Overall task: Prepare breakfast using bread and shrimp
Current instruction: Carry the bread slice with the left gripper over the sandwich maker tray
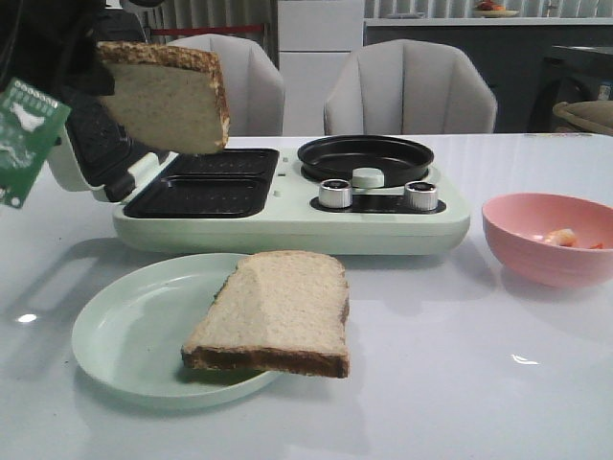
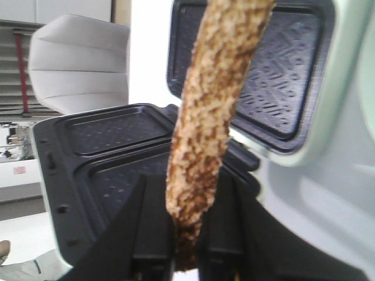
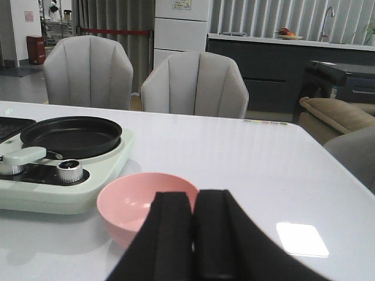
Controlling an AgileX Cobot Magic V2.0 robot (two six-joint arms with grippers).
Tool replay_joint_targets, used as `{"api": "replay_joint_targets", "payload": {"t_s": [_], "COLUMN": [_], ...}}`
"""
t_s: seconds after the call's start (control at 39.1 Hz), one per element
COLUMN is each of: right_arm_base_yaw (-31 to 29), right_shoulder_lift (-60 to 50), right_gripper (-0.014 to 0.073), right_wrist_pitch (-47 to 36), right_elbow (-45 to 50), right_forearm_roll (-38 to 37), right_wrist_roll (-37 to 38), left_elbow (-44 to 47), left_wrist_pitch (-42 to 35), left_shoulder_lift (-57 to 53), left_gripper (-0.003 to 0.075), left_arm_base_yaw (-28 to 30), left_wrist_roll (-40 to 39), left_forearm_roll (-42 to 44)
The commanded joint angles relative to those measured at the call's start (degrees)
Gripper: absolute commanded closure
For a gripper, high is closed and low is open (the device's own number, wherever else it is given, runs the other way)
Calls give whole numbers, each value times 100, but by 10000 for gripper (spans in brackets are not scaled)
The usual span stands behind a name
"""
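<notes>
The bread slice, now held upright in the air, will be let go by my left gripper on the back half of the open sandwich maker's dark plates (image 1: 227,161) (image 2: 205,36).
My left gripper (image 2: 188,234) is shut on the left edge of one bread slice (image 1: 168,101), holding it upright in the air above the open sandwich maker's left dark plates (image 1: 206,182). In the left wrist view the slice shows edge-on (image 2: 205,117). The second bread slice (image 1: 278,311) lies on a pale green plate (image 1: 134,331) at the front, overhanging its right rim. The shrimp (image 1: 560,237) lies in a pink bowl (image 1: 546,206) on the right. My right gripper (image 3: 193,202) is shut and empty, just beside the pink bowl (image 3: 129,199).
The pale green sandwich maker (image 1: 287,225) stands mid-table with its lid (image 1: 96,144) open to the left, a round black pan (image 1: 364,158) and two silver knobs (image 1: 335,194) on its right half. Two grey chairs (image 1: 407,91) stand behind the table.
</notes>
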Motion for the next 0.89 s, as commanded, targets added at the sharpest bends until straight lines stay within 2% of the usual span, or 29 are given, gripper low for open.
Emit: {"api": "replay_joint_targets", "payload": {"t_s": [0.0, 0.64, 0.87], "right_arm_base_yaw": [11, 11, 11], "right_shoulder_lift": [-114, -114, -114], "right_gripper": [453, 453, 453], "right_wrist_pitch": [-488, -488, -488], "right_elbow": [-92, -92, -92], "right_forearm_roll": [-44, -44, -44], "right_wrist_roll": [-17, -17, -17], "left_elbow": [-410, -2314, -2815], "left_wrist_pitch": [-130, -1493, -1835], "left_shoulder_lift": [-1, 1603, 2093], "left_gripper": [605, 605, 605], "left_arm_base_yaw": [135, 1330, 1538], "left_wrist_roll": [-96, -96, -96], "left_forearm_roll": [273, 335, 360]}}
